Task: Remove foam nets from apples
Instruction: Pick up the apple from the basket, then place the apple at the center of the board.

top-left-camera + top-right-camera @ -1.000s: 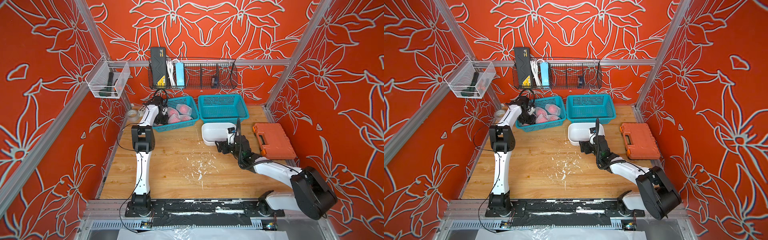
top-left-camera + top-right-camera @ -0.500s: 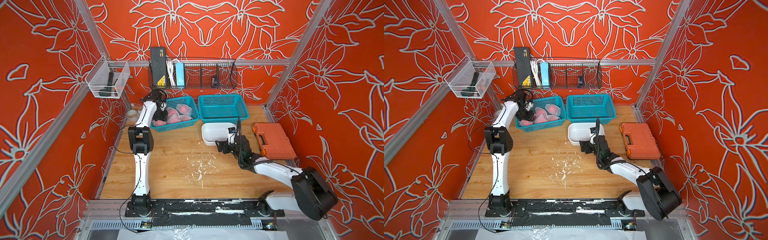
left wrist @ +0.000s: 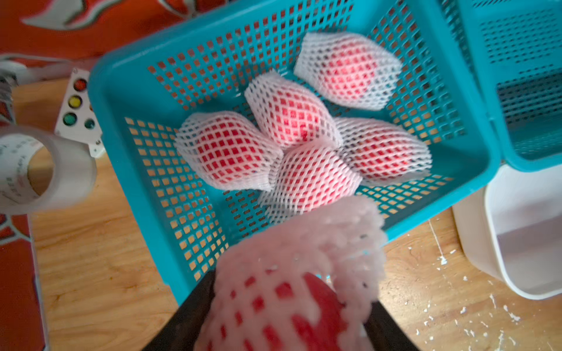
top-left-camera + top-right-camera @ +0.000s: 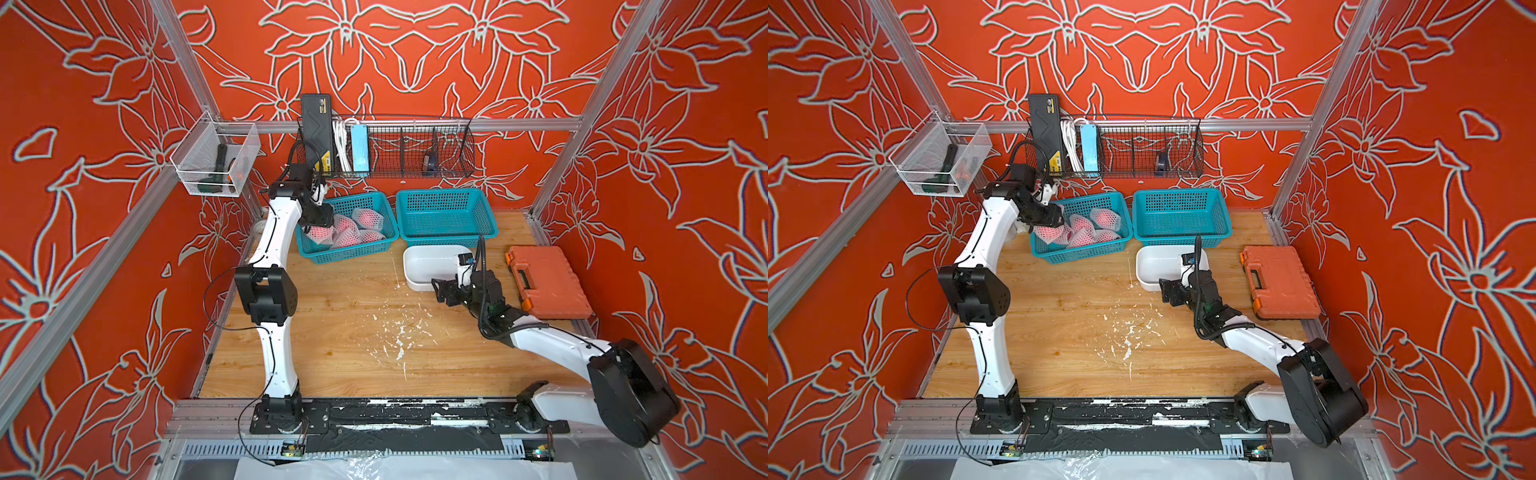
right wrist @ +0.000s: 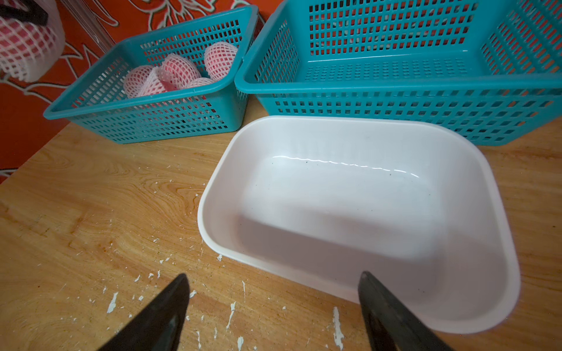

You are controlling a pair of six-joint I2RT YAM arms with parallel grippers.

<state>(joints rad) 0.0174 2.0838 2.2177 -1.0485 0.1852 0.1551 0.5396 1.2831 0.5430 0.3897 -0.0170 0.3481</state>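
The robot's left gripper will set the netted apple down on the wooden table (image 4: 404, 303) (image 3: 468, 292) just in front of the white tray.
My left gripper (image 3: 289, 313) is shut on an apple (image 3: 316, 307) wrapped in a white foam net (image 3: 304, 252), which is rucked up at one end so that bare red skin shows. In both top views the left gripper (image 4: 318, 217) (image 4: 1044, 216) hangs over the far-left corner of the left teal basket (image 4: 345, 255), and the held apple (image 5: 24, 42) is clear of it. Several more netted apples (image 3: 292, 118) lie in that basket (image 3: 103, 100). My right gripper (image 5: 273, 279) (image 4: 440, 289) stands open and empty just above the table, in front of the white tray.
The empty white tray (image 5: 213, 194) (image 4: 415, 266) sits in front of an empty second teal basket (image 4: 444, 232). An orange case (image 4: 548, 282) lies at the right. A tape roll (image 3: 45, 170) sits left of the apple basket. White foam crumbs (image 4: 399, 336) dot the wooden table.
The left arm has lifted out of the left basket with the netted apple in its gripper. The right arm has not moved.
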